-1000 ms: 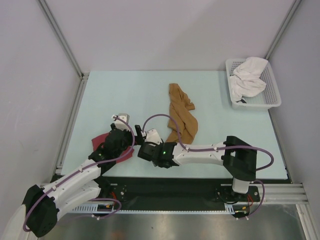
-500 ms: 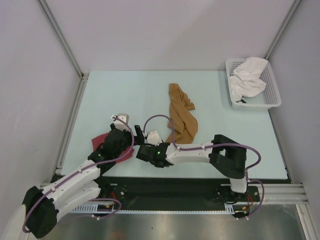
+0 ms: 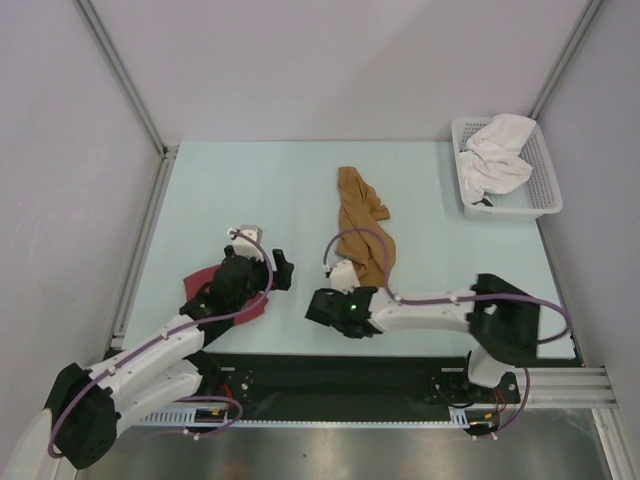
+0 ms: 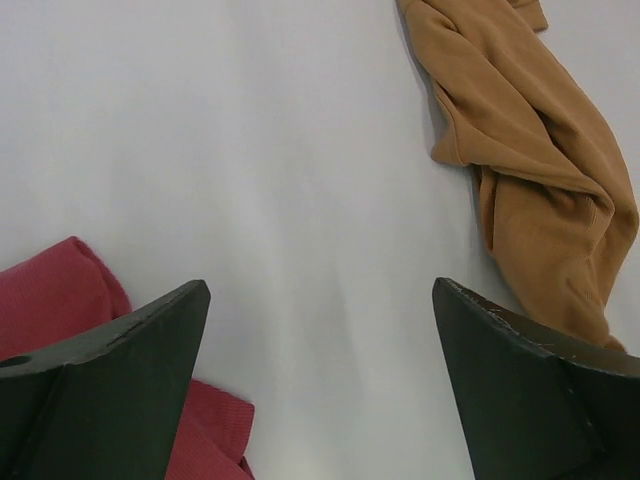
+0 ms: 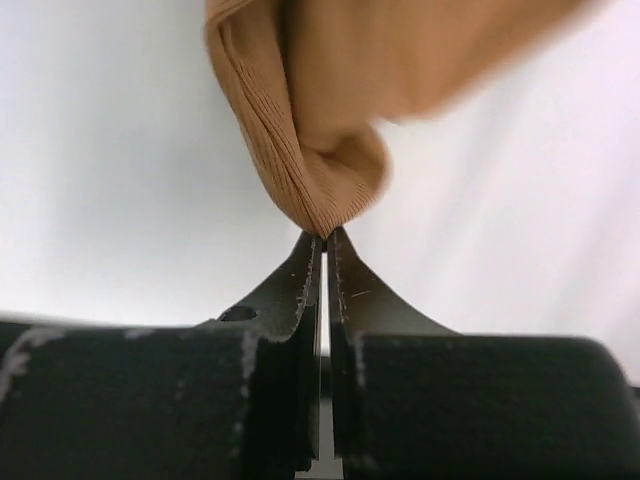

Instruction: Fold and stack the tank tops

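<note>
Next, my left gripper should go to the tan-brown tank top's middle (image 3: pixel 362 237) (image 4: pixel 520 120) and close there, while my right gripper holds the near end.
The tan-brown tank top (image 3: pixel 362 225) lies crumpled lengthwise in the middle of the table. My right gripper (image 3: pixel 350 278) is at its near end, shut, and in the right wrist view its tips (image 5: pixel 325 237) pinch a fold of the tan cloth (image 5: pixel 335 110). The dark red tank top (image 3: pixel 202 282) lies at the near left, mostly hidden under my left arm. My left gripper (image 3: pixel 265 251) hangs open just right of it with only bare table between its fingers (image 4: pixel 320 290). In the left wrist view the red cloth (image 4: pixel 60 295) shows at lower left and the tan top (image 4: pixel 520 170) at upper right.
A white mesh basket (image 3: pixel 545 195) stands at the table's far right corner with a white cloth (image 3: pixel 497 155) bunched inside. Metal frame rails run along the left and right table edges.
My right gripper has swung right, away from the red top, to the tan top's near end and closed on it. The left gripper has shifted slightly forward and stays open.
</note>
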`<action>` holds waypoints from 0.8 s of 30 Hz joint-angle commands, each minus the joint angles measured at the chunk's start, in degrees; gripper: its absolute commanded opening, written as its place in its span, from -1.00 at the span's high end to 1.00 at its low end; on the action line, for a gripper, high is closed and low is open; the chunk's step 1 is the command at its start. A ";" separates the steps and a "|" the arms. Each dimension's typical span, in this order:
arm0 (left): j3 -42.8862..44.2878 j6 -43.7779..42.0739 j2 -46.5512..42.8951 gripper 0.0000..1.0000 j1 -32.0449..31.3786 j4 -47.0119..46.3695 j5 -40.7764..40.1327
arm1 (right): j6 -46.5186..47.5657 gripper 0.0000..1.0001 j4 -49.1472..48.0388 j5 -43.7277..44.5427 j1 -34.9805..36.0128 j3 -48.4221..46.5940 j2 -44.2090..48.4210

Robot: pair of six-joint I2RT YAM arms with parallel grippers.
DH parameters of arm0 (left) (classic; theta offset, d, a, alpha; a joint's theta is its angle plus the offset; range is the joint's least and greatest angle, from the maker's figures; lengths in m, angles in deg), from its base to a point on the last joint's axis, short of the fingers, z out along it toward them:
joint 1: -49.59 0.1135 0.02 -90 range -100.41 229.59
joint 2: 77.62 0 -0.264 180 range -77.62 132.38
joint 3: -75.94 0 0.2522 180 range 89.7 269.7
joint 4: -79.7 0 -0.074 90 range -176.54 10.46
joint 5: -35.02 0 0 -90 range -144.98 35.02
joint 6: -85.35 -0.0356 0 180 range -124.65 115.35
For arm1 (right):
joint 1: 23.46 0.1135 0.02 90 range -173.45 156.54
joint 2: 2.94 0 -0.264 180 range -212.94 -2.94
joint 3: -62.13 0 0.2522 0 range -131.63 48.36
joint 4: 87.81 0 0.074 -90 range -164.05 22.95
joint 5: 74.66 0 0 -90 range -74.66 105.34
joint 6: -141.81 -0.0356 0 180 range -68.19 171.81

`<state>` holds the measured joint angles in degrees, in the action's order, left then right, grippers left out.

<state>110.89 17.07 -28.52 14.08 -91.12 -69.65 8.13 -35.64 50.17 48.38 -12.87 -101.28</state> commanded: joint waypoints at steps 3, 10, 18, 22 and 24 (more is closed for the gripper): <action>4.47 -2.03 6.25 -1.00 -1.40 -3.68 7.37 | -9.40 1.00 14.39 1.47 -4.93 8.75 21.68; 8.60 -4.05 14.08 -1.00 -5.97 -4.65 11.86 | -10.37 1.00 19.94 5.77 -17.40 11.22 39.80; 22.30 -3.70 27.95 -0.93 -8.26 3.78 14.23 | 1.99 1.00 9.06 -0.62 -35.16 13.77 50.70; 28.19 -5.36 33.15 -0.78 -10.45 6.32 14.95 | 5.79 1.00 4.75 -7.22 -42.73 15.35 49.92; 32.23 -6.94 36.48 -0.78 -11.95 7.65 14.85 | 6.85 1.00 2.55 -11.35 -46.58 16.14 49.83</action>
<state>137.27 13.59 4.40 4.42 -86.64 -56.06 10.36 -27.40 45.26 6.35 2.19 -51.30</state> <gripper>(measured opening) 0.893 0.018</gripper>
